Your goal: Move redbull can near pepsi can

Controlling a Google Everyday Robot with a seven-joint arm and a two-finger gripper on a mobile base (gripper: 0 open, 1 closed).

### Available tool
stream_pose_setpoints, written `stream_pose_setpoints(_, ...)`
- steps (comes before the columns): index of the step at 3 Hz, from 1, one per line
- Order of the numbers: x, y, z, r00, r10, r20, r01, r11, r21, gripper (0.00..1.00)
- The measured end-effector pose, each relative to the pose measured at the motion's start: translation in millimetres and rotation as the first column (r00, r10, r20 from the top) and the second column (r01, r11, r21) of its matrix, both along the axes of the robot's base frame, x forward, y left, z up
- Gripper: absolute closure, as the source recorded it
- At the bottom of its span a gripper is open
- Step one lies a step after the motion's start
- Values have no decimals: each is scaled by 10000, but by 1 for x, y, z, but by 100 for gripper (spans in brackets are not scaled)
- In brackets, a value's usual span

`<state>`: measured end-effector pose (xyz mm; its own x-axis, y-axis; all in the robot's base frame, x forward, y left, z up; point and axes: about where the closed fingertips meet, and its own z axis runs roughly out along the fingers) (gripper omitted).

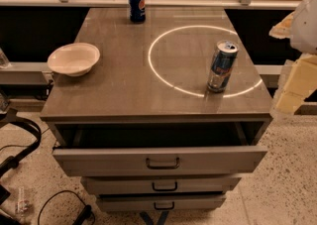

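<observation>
Next, my gripper goes to the redbull can's middle [223, 67] and closes there, so that the can can be lifted toward the pepsi can.
The redbull can [222, 66], slim and silver-and-blue, stands on the right side of the grey cabinet top [124, 90], on the edge of a bright ring of light. It is upright. The pepsi can [136, 4], dark blue with a round logo, stands upright at the far edge of the top, left of centre. The two cans are far apart. My gripper [293, 83] shows as pale white and yellow parts at the right edge of the view, to the right of the redbull can and apart from it.
A white bowl [73, 59] sits on the left side of the top. The top drawer [158, 157] is pulled open toward the front, with two shut drawers below. A shelf rail runs behind the pepsi can. Cables lie on the floor at the left.
</observation>
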<state>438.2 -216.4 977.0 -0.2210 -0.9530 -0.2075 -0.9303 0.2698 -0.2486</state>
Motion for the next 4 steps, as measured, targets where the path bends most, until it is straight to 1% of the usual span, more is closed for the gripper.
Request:
stream_pose_setpoints(1,0,0,2,9999,-14,156,12,9999,115,0)
stream_pose_setpoints(2,6,-3,-1,9969,-172,762,91,9944,1048,0)
stream_pose_setpoints(3,13,-27,-22,9843,-563,1675,101,9643,2648,0)
stream_pose_setpoints(4,37,-50,-32,9473,-999,3044,-348,9124,4078,0)
